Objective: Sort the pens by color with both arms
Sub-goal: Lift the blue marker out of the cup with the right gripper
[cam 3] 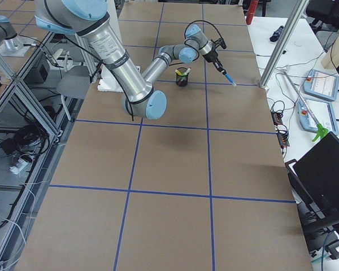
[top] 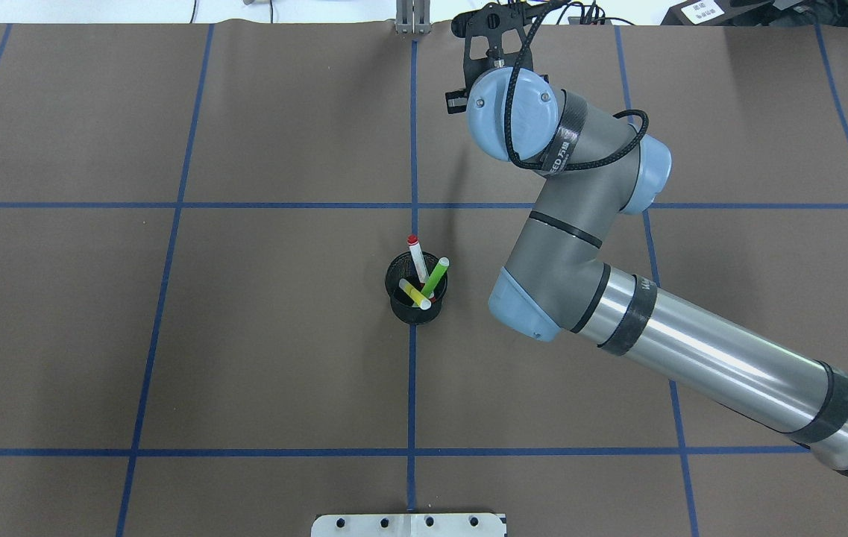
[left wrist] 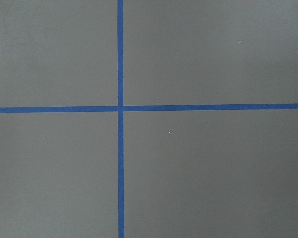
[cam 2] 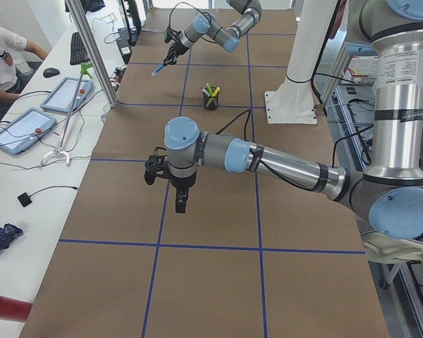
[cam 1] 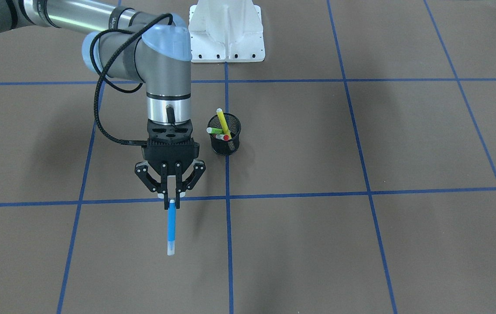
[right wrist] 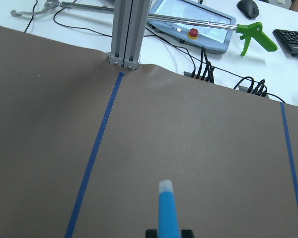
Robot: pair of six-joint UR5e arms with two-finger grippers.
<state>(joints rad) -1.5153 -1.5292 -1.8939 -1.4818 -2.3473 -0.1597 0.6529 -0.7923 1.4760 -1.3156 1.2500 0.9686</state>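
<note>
I should use my right gripper to set the blue pen, now hanging tip-down above the table, down on the bare table [cam 1: 155, 221] between the blue tape lines, out in front of the cup.
My right gripper [cam 1: 170, 197] is shut on the upper end of the blue pen [cam 1: 171, 226], which hangs tip-down above the table, in front of and beside the cup. The blue pen also shows in the right wrist view [right wrist: 168, 208], pointing toward the table's far edge. The black mesh cup [top: 415, 302] stands at the table's middle and holds the yellow pen [top: 414, 293], the light green pen [top: 435, 277] and the white pen with red cap [top: 417, 257]. My left gripper [cam 2: 180, 204] hovers over bare table far from the cup; I cannot tell whether it is open.
The white pedestal base [cam 1: 226, 30] stands behind the cup. An aluminium post [right wrist: 126, 29] rises at the table's far edge, with tablets and cables on the white bench beyond. Blue tape lines [left wrist: 120, 107] grid the brown table.
</note>
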